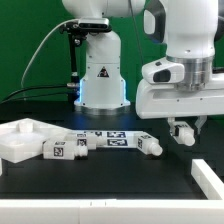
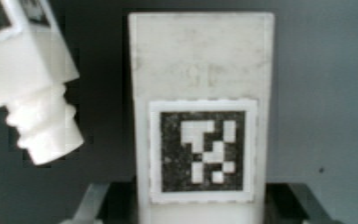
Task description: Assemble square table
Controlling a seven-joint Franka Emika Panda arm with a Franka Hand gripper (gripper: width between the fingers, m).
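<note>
My gripper will release the white table leg so that it lies flat on the black table (image 1: 183,146), beside the nearest of the loose legs.
A white table leg (image 2: 199,90) with a black-and-white tag fills the wrist view, its near end clamped between my gripper's (image 2: 199,207) dark fingers (image 2: 108,200). In the exterior view my gripper (image 1: 186,132) hangs low over the black table at the exterior view's right, and the held white leg shows between its fingers. A second leg (image 2: 34,95) lies beside the held one, threaded tip visible; in the exterior view it is the leg (image 1: 150,144) just left of the gripper. A third leg (image 1: 58,151) lies by the square tabletop (image 1: 22,138) at the exterior view's left.
The marker board (image 1: 108,138) lies flat between the loose legs. The white robot base (image 1: 100,75) stands behind it. Another white part (image 1: 210,176) sits at the exterior view's right front. A white rail (image 1: 100,212) runs along the table's front edge.
</note>
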